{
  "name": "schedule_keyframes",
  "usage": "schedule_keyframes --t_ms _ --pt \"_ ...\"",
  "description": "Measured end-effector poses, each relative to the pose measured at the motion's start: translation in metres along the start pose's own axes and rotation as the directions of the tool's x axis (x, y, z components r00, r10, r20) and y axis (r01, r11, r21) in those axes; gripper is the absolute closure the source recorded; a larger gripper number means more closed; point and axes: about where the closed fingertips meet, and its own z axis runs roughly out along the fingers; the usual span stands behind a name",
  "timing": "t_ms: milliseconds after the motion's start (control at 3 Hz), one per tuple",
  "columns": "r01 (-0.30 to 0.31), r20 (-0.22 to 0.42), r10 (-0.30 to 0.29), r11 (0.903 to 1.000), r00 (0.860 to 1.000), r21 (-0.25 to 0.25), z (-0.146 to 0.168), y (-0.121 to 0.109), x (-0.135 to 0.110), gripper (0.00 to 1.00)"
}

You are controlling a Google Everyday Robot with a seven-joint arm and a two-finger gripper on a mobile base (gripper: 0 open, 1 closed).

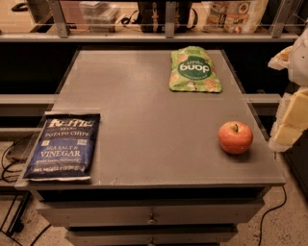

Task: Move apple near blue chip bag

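Note:
The apple has to go near the blue chip bag, so next I close my gripper on the sides of the apple (237, 137).
The apple (235, 137) is small, round and red-orange with a short stem. It stands on the grey table top (144, 120) near its right front edge. The blue chip bag (63, 145) is a dark navy Kettle bag with white "Sea Salt & Vinegar" lettering. It lies flat at the table's front left corner, far from the apple. My gripper (290, 120) shows as white and cream parts at the right edge of the view. It hangs beyond the table's right side, just right of the apple, and does not touch it.
A green snack pouch (195, 70) lies flat at the back right of the table. A shelf rail with bags and boxes (231, 14) runs behind the table. Drawers (151, 216) sit below the front edge. Cables lie on the floor at left and right.

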Motion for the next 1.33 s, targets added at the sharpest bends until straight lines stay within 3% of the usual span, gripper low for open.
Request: schedule_keyframes --t_ms 667,1333 --pt "0.004 0.026 -0.004 1.0 1.0 0.009 0.003 0.0 -0.003 0.0" --pt "0.039 0.108 -0.027 0.9941 0.994 -0.102 0.065 0.014 -0.015 0.0"
